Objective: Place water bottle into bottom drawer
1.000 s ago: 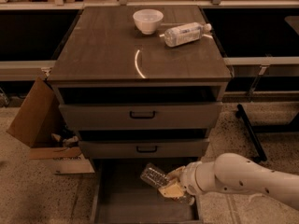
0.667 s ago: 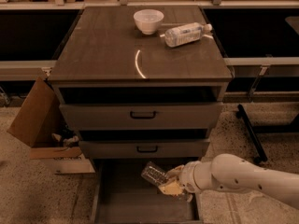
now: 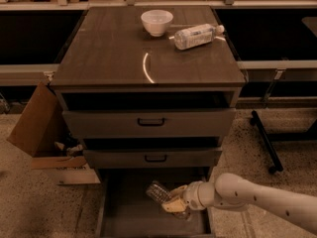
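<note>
The robot's gripper will set the water bottle, now tilted and still well above the open drawer's bottom, down on the bottom drawer's dark bottom, about midway [image 3: 161, 199] between the drawer's sides.
The bottom drawer [image 3: 124, 217] is pulled open at the foot of the cabinet, a dark flat tray with low side walls. The water bottle [image 3: 157, 192], clear and ribbed, is held tilted over the drawer's right half, its free end pointing up and left. My gripper [image 3: 173, 204] reaches in from the right on a white arm and is shut on the water bottle well above the drawer floor. The bottle's cap end is hidden by the gripper.
On the cabinet top stand a white bowl [image 3: 157, 22] and a paler bottle with a wide white label [image 3: 196, 36] lying on its side. The two upper drawers [image 3: 148, 123] are closed. An open cardboard box [image 3: 44, 133] sits left of the cabinet. A black stand leg [image 3: 266, 140] lies on the floor at right.
My gripper and the water bottle have shifted slightly left and down over the bottom drawer. Nothing else has moved.
</note>
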Controlling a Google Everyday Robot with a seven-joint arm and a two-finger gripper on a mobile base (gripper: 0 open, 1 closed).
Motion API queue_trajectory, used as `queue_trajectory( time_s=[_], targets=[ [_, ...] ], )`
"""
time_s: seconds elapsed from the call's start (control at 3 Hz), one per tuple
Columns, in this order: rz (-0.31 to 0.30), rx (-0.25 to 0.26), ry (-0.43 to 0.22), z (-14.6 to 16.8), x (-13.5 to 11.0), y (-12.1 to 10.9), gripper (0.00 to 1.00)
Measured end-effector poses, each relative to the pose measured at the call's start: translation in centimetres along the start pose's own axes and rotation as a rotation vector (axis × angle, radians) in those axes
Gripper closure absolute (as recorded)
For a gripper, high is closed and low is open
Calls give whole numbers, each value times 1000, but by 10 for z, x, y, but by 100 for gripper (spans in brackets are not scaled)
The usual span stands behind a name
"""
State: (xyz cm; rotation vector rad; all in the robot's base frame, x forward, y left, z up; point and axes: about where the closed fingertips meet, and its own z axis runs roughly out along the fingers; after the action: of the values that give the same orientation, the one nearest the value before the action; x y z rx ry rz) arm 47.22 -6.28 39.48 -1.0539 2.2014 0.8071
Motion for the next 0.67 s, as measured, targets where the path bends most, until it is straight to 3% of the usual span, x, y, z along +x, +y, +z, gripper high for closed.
queue_trajectory(
  time_s=[0.33,0.67],
  targets=[
    [93,-73,-1,51,44,-3,100],
    [93,-73,-1,51,44,-3,100]
  ],
)
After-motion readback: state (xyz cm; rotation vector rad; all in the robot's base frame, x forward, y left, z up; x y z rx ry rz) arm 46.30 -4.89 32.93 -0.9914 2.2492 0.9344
